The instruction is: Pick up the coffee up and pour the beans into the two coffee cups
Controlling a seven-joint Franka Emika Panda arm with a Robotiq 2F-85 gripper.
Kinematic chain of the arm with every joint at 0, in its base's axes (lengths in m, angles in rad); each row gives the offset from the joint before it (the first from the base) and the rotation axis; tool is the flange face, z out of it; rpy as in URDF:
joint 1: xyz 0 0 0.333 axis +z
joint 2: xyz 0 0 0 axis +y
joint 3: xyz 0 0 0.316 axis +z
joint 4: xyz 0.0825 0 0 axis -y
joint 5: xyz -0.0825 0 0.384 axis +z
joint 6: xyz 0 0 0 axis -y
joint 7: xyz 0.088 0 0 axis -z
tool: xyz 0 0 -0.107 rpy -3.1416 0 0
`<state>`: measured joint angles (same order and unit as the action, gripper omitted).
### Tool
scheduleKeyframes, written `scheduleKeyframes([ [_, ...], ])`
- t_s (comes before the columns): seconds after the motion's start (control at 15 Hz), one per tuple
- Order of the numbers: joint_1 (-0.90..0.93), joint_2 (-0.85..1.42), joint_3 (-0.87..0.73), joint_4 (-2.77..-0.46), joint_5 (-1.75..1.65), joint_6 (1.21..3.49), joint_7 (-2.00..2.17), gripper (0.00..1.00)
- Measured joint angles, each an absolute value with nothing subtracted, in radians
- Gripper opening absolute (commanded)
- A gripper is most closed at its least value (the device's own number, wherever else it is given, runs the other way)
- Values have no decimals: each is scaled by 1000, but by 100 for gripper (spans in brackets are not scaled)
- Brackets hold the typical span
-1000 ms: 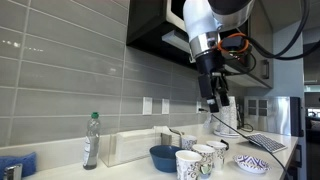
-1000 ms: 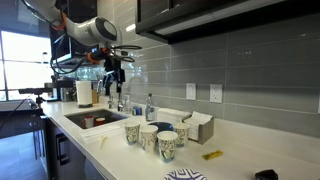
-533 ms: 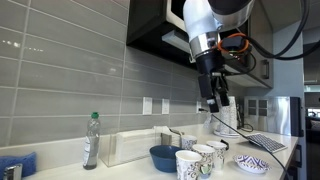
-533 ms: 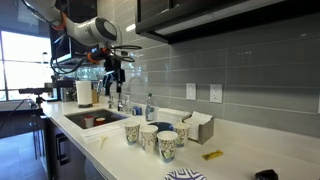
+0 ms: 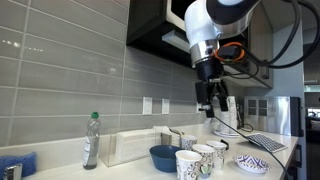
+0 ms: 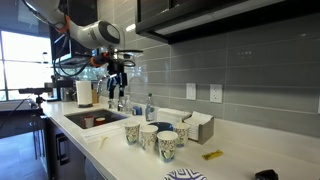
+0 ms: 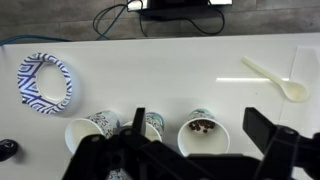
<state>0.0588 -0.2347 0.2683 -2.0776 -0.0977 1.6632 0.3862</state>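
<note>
My gripper will next move to the patterned cup with beans and close on its rim [image 5: 199, 155] [image 7: 180, 140], on the side that faces the other patterned cups.
The coffee [image 7: 203, 135] is a tall white patterned cup with dark beans inside, seen from above in the wrist view. In both exterior views it stands at one end of the row of cups [image 5: 186, 165] [image 6: 133, 133]. Three other cups [image 7: 90, 133] [image 7: 150, 125] stand beside it, just as tall and alike [image 5: 203, 158] [image 5: 217, 152] [image 6: 149, 137] [image 6: 167, 145]. My gripper [image 7: 197, 115] [image 5: 214, 100] [image 6: 118, 88] hangs high above the counter, open, holding nothing. The cup with beans shows between its fingers, far below them.
A blue bowl [image 5: 163, 157] sits behind the cups. A shallow patterned bowl [image 7: 45, 80] [image 5: 251, 163] lies past the cups. A pale spoon [image 7: 275, 80], a bottle [image 5: 91, 140], a clear container [image 5: 135, 147], a sink [image 6: 95, 118] and cables [image 7: 150, 15] are around.
The arm's wrist has shifted and turned slightly, carrying the gripper a little sideways high above the counter. The jaws stay open and the cups have not moved.
</note>
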Motion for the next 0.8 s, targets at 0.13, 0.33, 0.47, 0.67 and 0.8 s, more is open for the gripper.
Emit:
scheduleKeyframes([
  [0.13,58,-230,247,-2114,-95,1752,465,100],
  [0.33,55,-229,230,-2181,-101,1930,570,100],
  [0.47,52,-225,225,-2234,-121,2057,621,100],
  [0.67,51,-211,223,-2291,-151,2175,651,100],
  [0.8,50,-209,222,-2297,-152,2186,655,100],
])
